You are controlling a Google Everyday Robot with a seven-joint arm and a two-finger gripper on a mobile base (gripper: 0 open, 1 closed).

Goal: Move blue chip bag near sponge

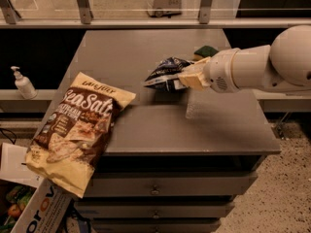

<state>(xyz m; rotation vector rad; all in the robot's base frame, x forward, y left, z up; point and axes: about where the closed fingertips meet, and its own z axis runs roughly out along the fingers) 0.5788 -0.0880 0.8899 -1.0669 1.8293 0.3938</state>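
Next, my gripper releases the blue chip bag on the grey table point(203, 75) close in front of the green sponge.
The blue chip bag point(165, 74) is a small crinkled navy foil bag, held just above the grey table top near its middle right. My gripper point(187, 77) comes in from the right on a white arm and is shut on the bag's right end. The sponge point(206, 51) shows as a dark green patch just behind and right of the bag, partly hidden by my gripper and wrist.
A large brown and cream "Sea Salt" bag point(75, 127) hangs over the table's front left corner. A soap dispenser bottle point(22, 83) stands on a ledge at the left. The grey table point(121, 57) has drawers below. A cardboard box point(41, 210) sits on the floor.
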